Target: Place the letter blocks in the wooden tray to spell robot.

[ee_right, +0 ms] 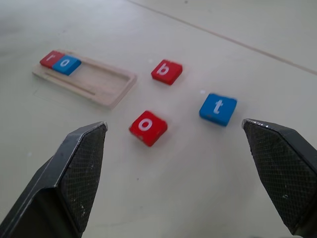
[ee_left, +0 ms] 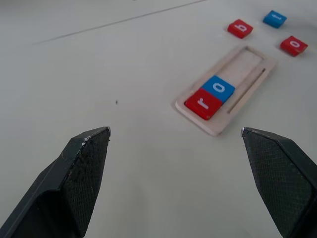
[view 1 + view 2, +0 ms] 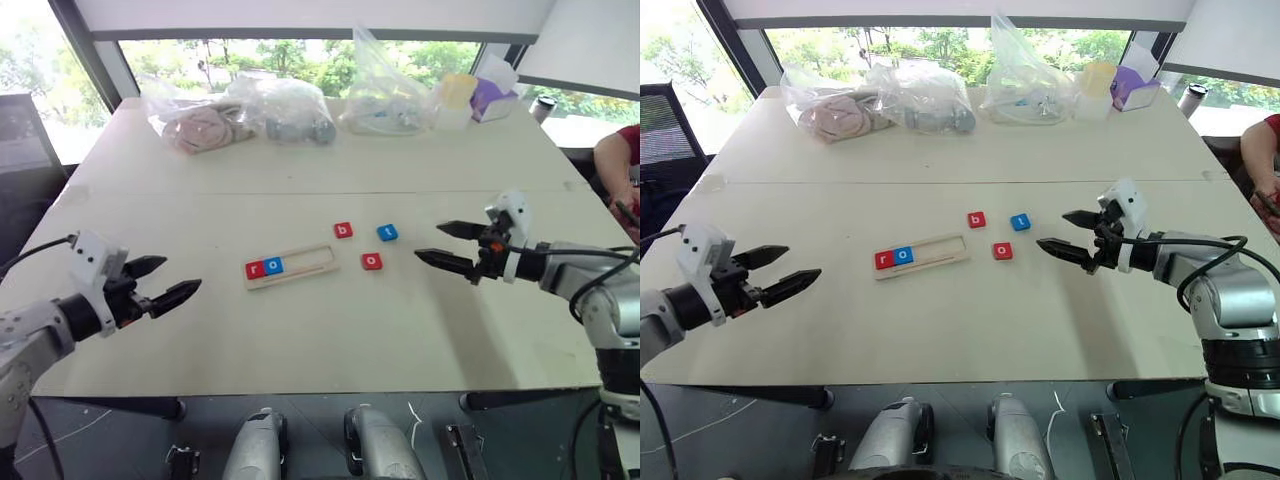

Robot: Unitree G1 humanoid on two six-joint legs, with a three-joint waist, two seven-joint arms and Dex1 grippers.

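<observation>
Next, my right gripper closes on the sides of the red "b" block (image 3: 343,230) (image 1: 167,72), since that letter is next after the blue "o" block in robot.
The wooden tray (image 3: 310,262) lies mid-table with a red "r" block (image 3: 255,269) and a blue "o" block (image 3: 273,266) side by side at its left end. To its right, loose on the table, lie a red "b" block (image 3: 343,230), a blue "t" block (image 3: 387,233) and a red "o" block (image 3: 372,262). My right gripper (image 3: 438,243) hovers open just right of these loose blocks, holding nothing. Well to the left of the tray, my left gripper (image 3: 167,282) is open and empty.
Clear plastic bags (image 3: 285,108) of items, a cup (image 3: 456,98) and a purple tissue box (image 3: 492,100) line the table's far edge. A person's arm (image 3: 618,165) shows at the far right. A seam (image 3: 320,192) crosses the tabletop behind the blocks.
</observation>
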